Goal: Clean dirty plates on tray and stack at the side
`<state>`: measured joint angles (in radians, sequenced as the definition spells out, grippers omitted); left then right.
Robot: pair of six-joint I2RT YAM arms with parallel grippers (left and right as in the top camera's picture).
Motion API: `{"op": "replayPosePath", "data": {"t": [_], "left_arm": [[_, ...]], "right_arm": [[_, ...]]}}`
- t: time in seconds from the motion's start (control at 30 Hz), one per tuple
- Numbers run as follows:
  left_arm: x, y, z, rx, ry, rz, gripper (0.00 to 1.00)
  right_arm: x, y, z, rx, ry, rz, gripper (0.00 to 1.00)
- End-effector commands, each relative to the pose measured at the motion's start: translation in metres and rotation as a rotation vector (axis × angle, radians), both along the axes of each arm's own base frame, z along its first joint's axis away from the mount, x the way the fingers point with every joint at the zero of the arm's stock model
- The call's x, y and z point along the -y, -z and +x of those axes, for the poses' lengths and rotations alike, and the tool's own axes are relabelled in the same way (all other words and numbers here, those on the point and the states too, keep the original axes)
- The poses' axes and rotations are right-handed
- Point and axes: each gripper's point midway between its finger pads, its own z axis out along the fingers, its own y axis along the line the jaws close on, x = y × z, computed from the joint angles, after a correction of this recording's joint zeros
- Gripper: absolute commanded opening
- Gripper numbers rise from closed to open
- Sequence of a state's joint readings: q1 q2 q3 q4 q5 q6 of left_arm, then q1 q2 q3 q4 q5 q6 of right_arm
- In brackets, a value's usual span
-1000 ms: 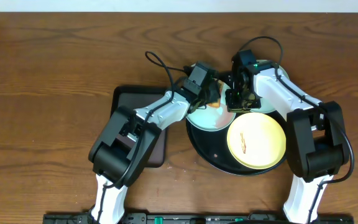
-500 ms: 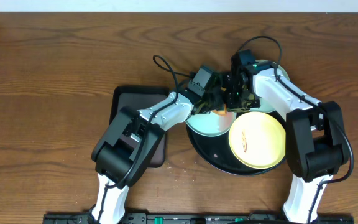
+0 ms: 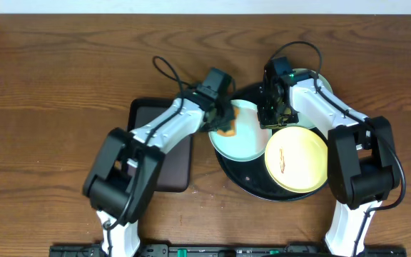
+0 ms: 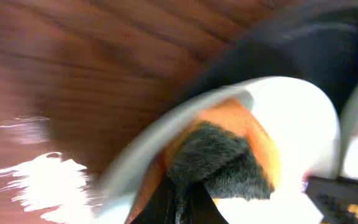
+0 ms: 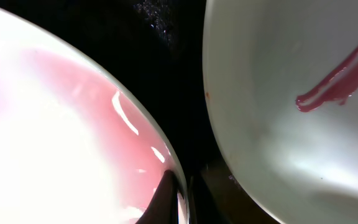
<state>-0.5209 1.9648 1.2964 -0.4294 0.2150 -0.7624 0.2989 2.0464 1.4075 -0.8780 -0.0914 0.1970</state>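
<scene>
The robot's left gripper will let go of the orange sponge on the rectangular dark brown tray (image 3: 147, 150), towards the edge that points away from the round black tray.
A pale blue-white plate (image 3: 247, 135) lies on the left of the round black tray (image 3: 252, 184). My left gripper (image 3: 222, 121) is shut on an orange sponge (image 3: 226, 131) with a dark scrub side, pressed at the plate's left rim; the left wrist view shows the sponge (image 4: 229, 149) on the plate (image 4: 291, 112). My right gripper (image 3: 268, 120) is shut on this plate's right rim, and a pinkish film shows on the plate (image 5: 73, 124). A pale yellow plate (image 3: 296, 160) with a reddish smear lies beside it (image 5: 291, 93). A third plate (image 3: 318, 80) is partly hidden under the right arm.
A rectangular dark brown tray (image 3: 155, 153) lies on the wooden table left of the round tray, under the left arm. A black cable (image 3: 164, 68) loops above the left arm.
My left gripper has carried the sponge leftwards from the middle of the pale blue-white plate to its left rim. The right gripper has stayed on the plate's rim.
</scene>
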Motion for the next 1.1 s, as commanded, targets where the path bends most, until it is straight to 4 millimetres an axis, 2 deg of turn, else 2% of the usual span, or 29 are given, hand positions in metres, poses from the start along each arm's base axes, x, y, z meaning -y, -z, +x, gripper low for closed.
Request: {"op": "replayPosePath", "data": {"t": [0.0, 0.13, 0.3, 0.43, 0.63, 0.73, 0.87, 0.9, 1.07], "left_arm": [[-0.061, 0.006, -0.001, 0.045, -0.044, 0.259, 0.07], [-0.065, -0.016, -0.001, 0.086, -0.023, 0.269, 0.08], [-0.067, -0.06, -0.005, 0.155, -0.023, 0.235, 0.07], [-0.076, -0.096, -0.016, 0.203, -0.009, 0.223, 0.08], [-0.102, -0.124, -0.032, 0.211, -0.022, 0.236, 0.08], [-0.119, -0.123, -0.036, 0.186, -0.034, 0.267, 0.07], [-0.157, -0.114, -0.042, 0.126, -0.105, 0.376, 0.07], [-0.17, -0.108, -0.045, 0.107, -0.128, 0.404, 0.08], [-0.201, -0.083, -0.059, 0.018, -0.192, 0.434, 0.08]], "right_arm": [[0.018, 0.015, -0.007, -0.026, 0.008, -0.099, 0.01], [0.017, 0.014, -0.002, -0.008, 0.008, -0.093, 0.01], [0.014, 0.007, 0.009, 0.028, 0.004, -0.082, 0.01], [0.012, -0.01, 0.016, 0.067, -0.004, -0.073, 0.01], [0.015, -0.04, 0.024, 0.158, -0.03, -0.084, 0.01], [0.02, -0.058, 0.028, 0.211, -0.037, -0.118, 0.01], [0.028, -0.085, 0.031, 0.294, -0.059, -0.193, 0.01], [0.03, -0.096, 0.031, 0.328, -0.066, -0.23, 0.01], [0.036, -0.136, 0.033, 0.462, -0.068, -0.363, 0.01]]}}
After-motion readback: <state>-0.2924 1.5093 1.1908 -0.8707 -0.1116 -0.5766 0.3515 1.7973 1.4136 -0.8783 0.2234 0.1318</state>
